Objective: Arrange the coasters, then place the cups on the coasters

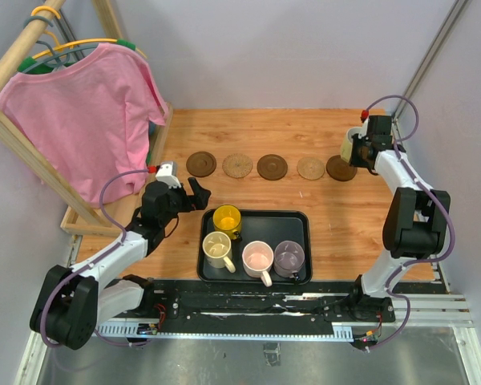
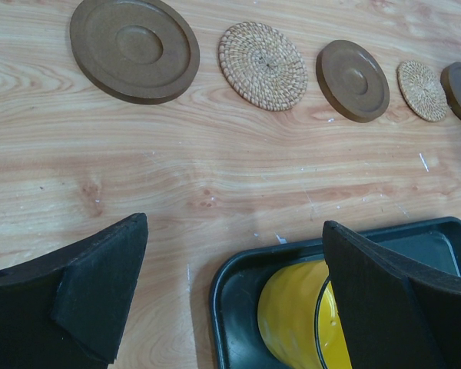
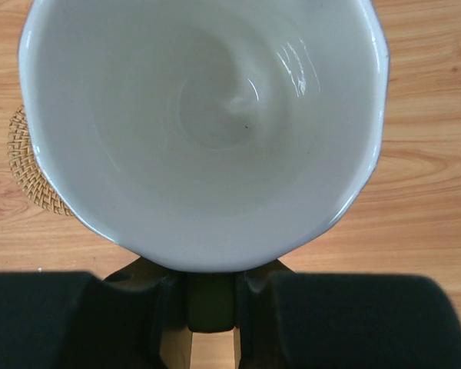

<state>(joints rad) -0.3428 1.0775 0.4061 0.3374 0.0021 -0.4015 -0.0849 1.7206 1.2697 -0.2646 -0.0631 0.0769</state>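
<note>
My right gripper is to handle the pale yellow-green cup, now just behind the rightmost coaster. I need to use it to set that cup down on the dark coaster (image 1: 341, 165) nearest the metal post.
Five coasters lie in a row across the table: dark (image 1: 200, 164), woven (image 1: 237, 165), dark (image 1: 272, 167), woven (image 1: 310, 168) and dark (image 1: 340, 168). My right gripper (image 1: 359, 149) is shut on the handle of the pale yellow-green cup (image 1: 350, 146), just behind the rightmost coaster. In the right wrist view the cup's white inside (image 3: 207, 115) fills the frame, its handle pinched between my fingers (image 3: 131, 307). The yellow cup (image 1: 226, 218), cream cup (image 1: 217, 247), pink cup (image 1: 257, 258) and purple-grey cup (image 1: 289, 257) stand in the black tray (image 1: 305, 220). My left gripper (image 1: 194, 195) is open beside the yellow cup (image 2: 300, 319).
A wooden rack with a pink shirt (image 1: 84, 112) stands at the back left, close to my left arm. A grey wall and a metal post (image 1: 433, 56) bound the right side. The tray's rim (image 2: 230, 307) lies just under my left fingers.
</note>
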